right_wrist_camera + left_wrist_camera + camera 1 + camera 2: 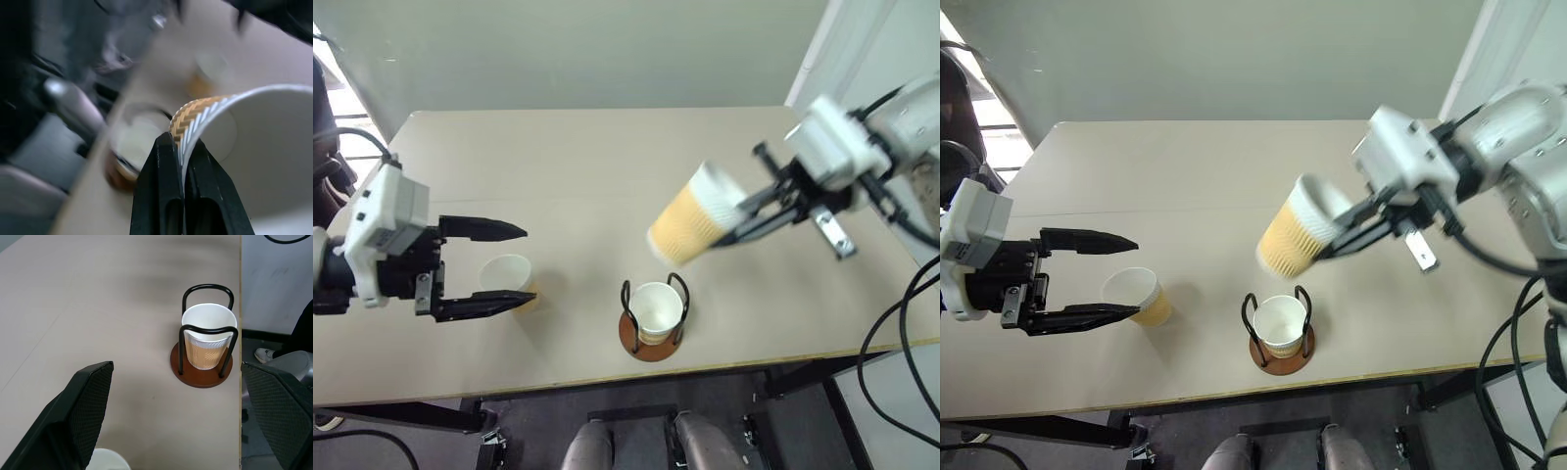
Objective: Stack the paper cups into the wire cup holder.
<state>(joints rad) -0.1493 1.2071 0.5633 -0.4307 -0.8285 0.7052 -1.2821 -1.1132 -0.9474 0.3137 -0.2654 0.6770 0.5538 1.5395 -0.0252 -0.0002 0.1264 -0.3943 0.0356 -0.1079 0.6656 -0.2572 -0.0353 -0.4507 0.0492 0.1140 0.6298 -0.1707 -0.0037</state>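
Note:
My right gripper is to let go of the tilted paper cup inside the paper cup [656,305] [139,142] between the holder's black loops.
A tilted paper cup [690,227] hangs in the air above the table, its rim pinched by my right gripper [732,217], which is shut on the cup wall [195,120]. Below it and slightly nearer stands the wire cup holder [652,345], its brown disc base near the table's front edge, with a second paper cup [656,308] upright between its black loops. A third paper cup [509,276] stands upright on the table at the left. My left gripper [529,264] is open, one finger on each side of that cup and a little above it, without touching.
The beige table [587,166] runs back to a grey wall. Black cables [901,333] hang off its right side. The holder stands close to the front edge [240,308], and a shoe [266,354] rests on the floor beyond it.

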